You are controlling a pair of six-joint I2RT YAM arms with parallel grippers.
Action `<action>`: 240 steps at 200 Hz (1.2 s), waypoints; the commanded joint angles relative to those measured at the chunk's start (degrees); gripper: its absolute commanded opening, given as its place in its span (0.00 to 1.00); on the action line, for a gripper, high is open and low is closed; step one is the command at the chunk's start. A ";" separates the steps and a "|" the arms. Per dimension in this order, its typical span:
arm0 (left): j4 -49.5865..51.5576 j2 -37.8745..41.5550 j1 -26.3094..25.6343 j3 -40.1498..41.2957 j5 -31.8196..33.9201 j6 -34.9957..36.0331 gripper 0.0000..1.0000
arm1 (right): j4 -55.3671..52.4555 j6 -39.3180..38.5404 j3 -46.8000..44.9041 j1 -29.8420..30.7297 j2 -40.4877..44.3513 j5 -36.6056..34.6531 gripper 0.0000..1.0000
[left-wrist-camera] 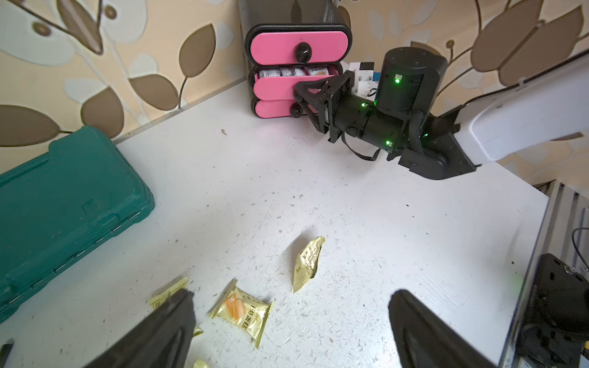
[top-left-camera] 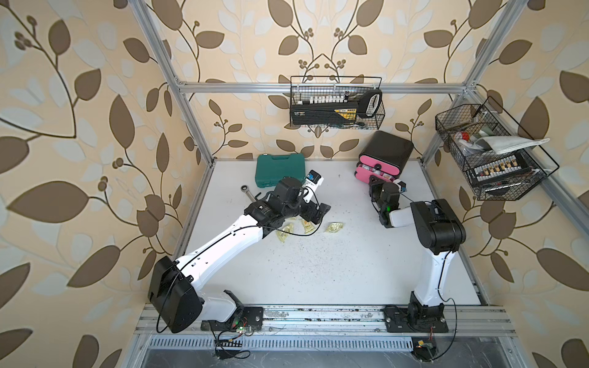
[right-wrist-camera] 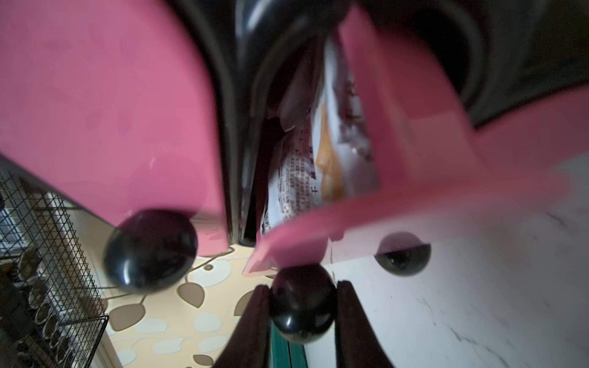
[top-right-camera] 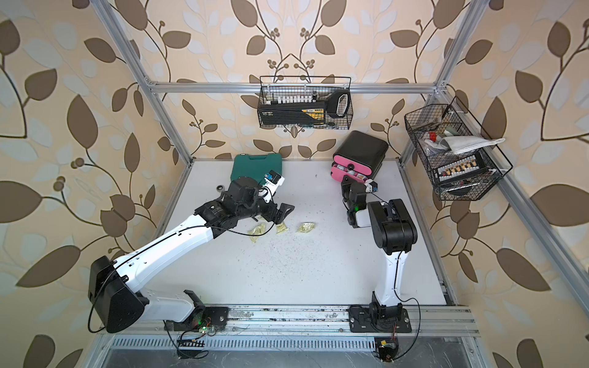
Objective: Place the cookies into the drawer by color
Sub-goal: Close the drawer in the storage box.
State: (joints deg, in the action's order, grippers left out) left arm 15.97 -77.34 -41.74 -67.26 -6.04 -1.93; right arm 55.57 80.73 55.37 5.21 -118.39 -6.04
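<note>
My right gripper should shut the middle pink drawer, since it holds white packets and the cookies are yellow-green, and then take the bottom drawer's knob [right-wrist-camera: 403, 256].
Four yellow-green cookies [top-left-camera: 333, 227] [top-left-camera: 307, 225] [top-left-camera: 284, 234] lie on the white table. My left gripper [left-wrist-camera: 291, 294] hangs open well above them, one cookie [left-wrist-camera: 242, 310] lying between its fingers, another [left-wrist-camera: 309, 263] beyond and a third [left-wrist-camera: 169, 291] partly under a finger. The black drawer [top-left-camera: 387, 153] cabinet stands at the back right. Its middle pink drawer [left-wrist-camera: 280, 87] is pulled partly out with white packets [right-wrist-camera: 318, 159] inside. My right gripper [right-wrist-camera: 302, 302] is shut on that drawer's round black knob [right-wrist-camera: 302, 313]. In both top views the right gripper [top-right-camera: 345, 180] sits against the drawer front.
A green tool case [top-left-camera: 280, 169] lies at the back left with a silver wrench [top-left-camera: 247, 189] beside it. Two wire baskets [top-left-camera: 336, 102] [top-left-camera: 490, 153] hang on the frame above the table's back and right edges. Metal rails border the table.
</note>
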 commanded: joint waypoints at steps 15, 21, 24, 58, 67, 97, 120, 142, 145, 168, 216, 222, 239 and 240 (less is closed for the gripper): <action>-1.47 1.41 -0.56 -0.06 0.37 0.48 0.98 | 0.54 -1.09 4.46 -0.35 -1.67 0.18 0.27; -1.49 1.41 -0.58 -0.06 0.29 0.53 0.98 | 0.14 -1.09 4.62 -0.50 -1.84 0.24 0.27; -1.49 1.47 -0.54 -0.06 0.27 0.48 0.98 | 0.01 -1.16 4.69 -0.61 -1.88 0.32 0.27; -1.38 1.26 -0.55 -0.15 -0.10 0.35 0.98 | -1.47 -1.67 4.74 -1.19 -1.75 1.13 0.36; -1.39 1.31 -0.60 -0.15 -0.06 0.28 0.98 | -1.69 -2.23 4.76 -1.37 -1.61 1.53 0.40; -1.41 1.18 -0.54 -0.15 -0.02 0.35 0.98 | -2.19 -4.54 4.56 -1.73 0.09 3.87 0.47; -1.32 1.28 -0.63 -0.24 0.03 0.39 0.98 | -0.15 -5.61 2.29 -1.93 2.82 5.94 0.47; -1.30 1.26 -0.55 -0.17 0.09 0.35 0.98 | 2.29 -5.65 -1.70 -1.87 6.96 8.76 0.50; -1.31 1.31 -0.61 -0.15 0.15 0.33 0.98 | 2.58 -5.70 -2.46 -1.87 7.63 9.03 0.51; -1.40 1.25 -0.55 -0.25 -0.07 0.33 0.98 | 3.48 -6.47 -7.93 -2.03 13.07 10.69 0.53; -1.40 1.08 -0.58 -0.15 -0.47 0.15 0.98 | 5.31 -3.48 -11.45 -2.65 12.23 11.02 0.33; -1.38 1.12 -0.55 -0.15 -0.33 0.17 0.98 | 6.22 -3.05 -10.99 -2.68 11.16 10.74 0.30; -1.36 1.18 -0.56 -0.15 -0.06 0.41 0.98 | 6.21 -2.57 -9.22 -2.84 8.76 9.47 0.20; -1.37 1.20 -0.55 -0.15 -0.04 0.42 0.98 | 6.17 -2.67 -9.09 -2.88 8.60 9.43 0.20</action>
State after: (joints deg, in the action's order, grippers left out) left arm 16.01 -77.34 -41.74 -67.26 -6.07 -1.91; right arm 60.47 77.12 44.86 2.70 -106.06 4.05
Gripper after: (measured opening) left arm 0.984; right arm 0.245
